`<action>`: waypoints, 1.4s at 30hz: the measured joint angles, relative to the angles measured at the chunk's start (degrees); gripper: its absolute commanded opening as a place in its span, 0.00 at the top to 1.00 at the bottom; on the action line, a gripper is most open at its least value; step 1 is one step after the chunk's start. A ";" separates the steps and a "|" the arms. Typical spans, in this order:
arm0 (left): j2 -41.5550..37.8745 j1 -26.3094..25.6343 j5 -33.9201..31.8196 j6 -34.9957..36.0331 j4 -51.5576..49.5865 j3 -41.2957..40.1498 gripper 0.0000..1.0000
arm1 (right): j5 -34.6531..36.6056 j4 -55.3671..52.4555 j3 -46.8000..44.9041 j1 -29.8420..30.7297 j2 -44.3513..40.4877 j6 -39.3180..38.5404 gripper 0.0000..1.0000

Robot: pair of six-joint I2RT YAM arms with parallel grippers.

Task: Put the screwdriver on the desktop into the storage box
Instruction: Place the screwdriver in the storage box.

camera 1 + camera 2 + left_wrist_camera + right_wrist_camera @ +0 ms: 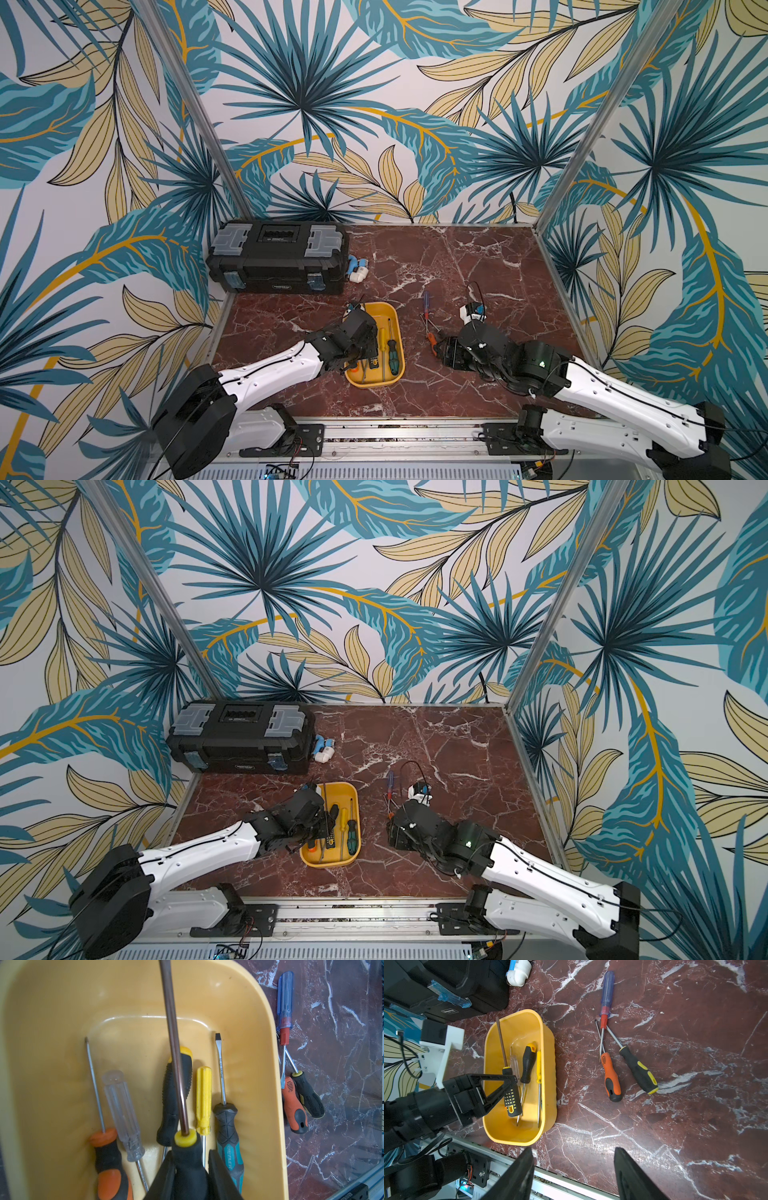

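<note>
The robot's left gripper will release the black-handled screwdriver, now held across the storage box's middle, over the yellow screwdriver point(379, 349) point(194, 1148), beside the teal screwdriver in the storage box.
The yellow storage box point(397, 328) point(548, 1064) sits on the desktop point(478, 266) and holds several screwdrivers. My left gripper point(189, 1169) point(508, 1086) hangs over its near end, shut on a black-handled screwdriver point(187, 1157) with a yellow collar. That tool's long brown shaft point(501, 1043) points at the box's far end. On the desktop right of the box lie a blue-handled screwdriver point(607, 991), an orange-black one point(611, 1076) and a black-yellow one point(638, 1071), their shafts crossing. My right gripper point(573, 1151) hovers open near them with nothing between its fingers.
A black toolbox point(278, 257) with grey latches stands at the back left. White and blue pipe fittings point(357, 270) lie beside it. An aluminium rail point(395, 432) runs along the front edge. Patterned walls close in the sides and back.
</note>
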 measured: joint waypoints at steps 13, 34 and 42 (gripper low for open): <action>2.86 -0.02 0.17 0.00 0.76 1.99 1.00 | 2.34 -0.09 -3.15 -0.68 -4.35 -2.16 0.33; 1.84 -0.07 0.59 -0.24 -2.03 4.66 0.86 | 2.36 1.22 -1.84 -5.51 2.56 -3.93 0.32; 1.81 -0.33 0.48 -0.04 -2.14 4.50 0.46 | 1.68 2.03 0.76 -5.86 5.40 -5.90 0.32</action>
